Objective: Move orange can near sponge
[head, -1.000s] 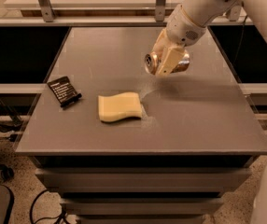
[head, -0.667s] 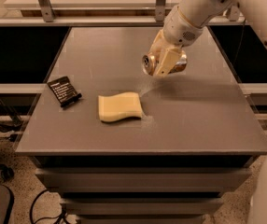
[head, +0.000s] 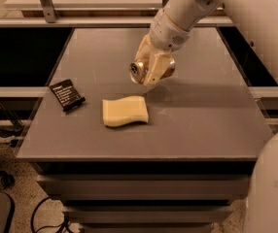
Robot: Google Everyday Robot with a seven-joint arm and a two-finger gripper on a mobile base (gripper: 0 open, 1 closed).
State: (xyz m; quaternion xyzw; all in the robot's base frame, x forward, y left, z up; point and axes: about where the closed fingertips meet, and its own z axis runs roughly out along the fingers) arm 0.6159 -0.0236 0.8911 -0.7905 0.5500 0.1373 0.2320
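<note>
My gripper should release the orange can on the grey table [head: 121, 84] just behind the far edge of the sponge.
The orange can [head: 140, 70] is held on its side in my gripper [head: 151, 71], silver end facing left, a little above the table. My gripper is shut on it, its cream fingers [head: 154, 68] wrapped around the can's body. The sponge [head: 125, 111], a pale yellow foam block with wavy edges, lies flat on the grey table just below and left of the can, a short gap apart. My white arm reaches in from the upper right.
A small black card-like object with white text [head: 67, 94] lies near the table's left edge. The grey table [head: 212, 125] ends in a front edge below the sponge. A metal frame and shelf stand behind the table.
My gripper has carried the orange can to the left and slightly down, closer to the sponge. The sponge and black card have not moved.
</note>
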